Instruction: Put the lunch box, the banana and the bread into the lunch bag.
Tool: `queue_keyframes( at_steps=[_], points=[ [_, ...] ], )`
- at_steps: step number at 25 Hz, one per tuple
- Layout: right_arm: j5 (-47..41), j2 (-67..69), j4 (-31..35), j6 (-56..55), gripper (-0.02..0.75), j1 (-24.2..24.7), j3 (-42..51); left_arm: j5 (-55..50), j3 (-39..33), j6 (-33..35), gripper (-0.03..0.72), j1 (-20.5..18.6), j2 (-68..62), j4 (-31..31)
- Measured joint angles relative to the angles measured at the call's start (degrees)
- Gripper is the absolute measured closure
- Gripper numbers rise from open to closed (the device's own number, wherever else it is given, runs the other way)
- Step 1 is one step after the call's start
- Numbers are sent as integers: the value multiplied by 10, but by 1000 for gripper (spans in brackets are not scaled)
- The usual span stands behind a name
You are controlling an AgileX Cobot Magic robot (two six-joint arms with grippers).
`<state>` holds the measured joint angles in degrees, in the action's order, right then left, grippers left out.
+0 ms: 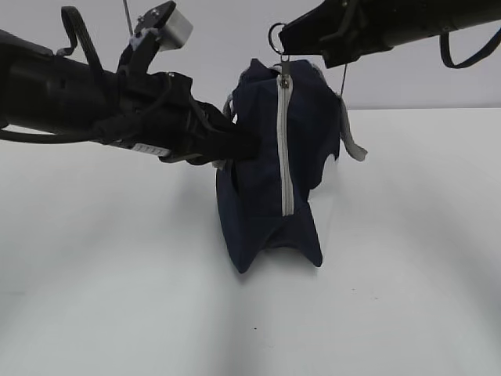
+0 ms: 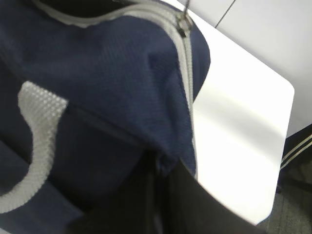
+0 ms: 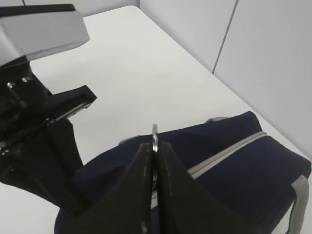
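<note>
The lunch bag's bottom edge arches up with my left gripper on a side fold, so my left gripper should open and retake the side beside the grey strap (image 2: 46, 107).
The navy lunch bag (image 1: 266, 180) stands upright at the table's middle, its grey zipper (image 1: 284, 149) closed down the near side. My right gripper (image 1: 283, 41) is shut on the metal ring zipper pull (image 1: 275, 37) at the bag's top; the ring (image 3: 154, 135) shows pinched between its fingers in the right wrist view. My left gripper (image 1: 249, 147) is shut on a fold of the bag's fabric (image 2: 163, 163) at its left side, beside a grey strap handle (image 2: 41, 146). The lunch box, banana and bread are out of view.
The white table (image 1: 407, 258) spreads around the bag; its far edge meets a pale wall. In the left wrist view the table's rounded corner (image 2: 287, 90) and floor beyond show at the right.
</note>
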<state>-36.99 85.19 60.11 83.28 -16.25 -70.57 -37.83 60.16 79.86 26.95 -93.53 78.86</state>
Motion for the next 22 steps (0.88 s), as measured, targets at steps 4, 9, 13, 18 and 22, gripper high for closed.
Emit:
queue_keyframes(
  at_steps=[4, 9, 13, 18, 22],
  points=[
    [13, 0, -8, -1, 754, 0, 0, -18, 1, -3, 685, 0, 0, -24],
    [13, 2, -8, -1, 754, 0, 0, -34, 3, -16, 686, 0, 0, -49],
    [-26, 12, -8, -1, 754, 0, -5, -53, 3, -34, 676, -1, 0, -62],
    [-62, 21, -18, -6, 754, 0, -7, -72, 3, -109, 400, -18, 0, -52],
    [-65, 31, -34, -19, 754, 0, -7, -84, 3, -195, 241, -42, 5, -33]
  ],
)
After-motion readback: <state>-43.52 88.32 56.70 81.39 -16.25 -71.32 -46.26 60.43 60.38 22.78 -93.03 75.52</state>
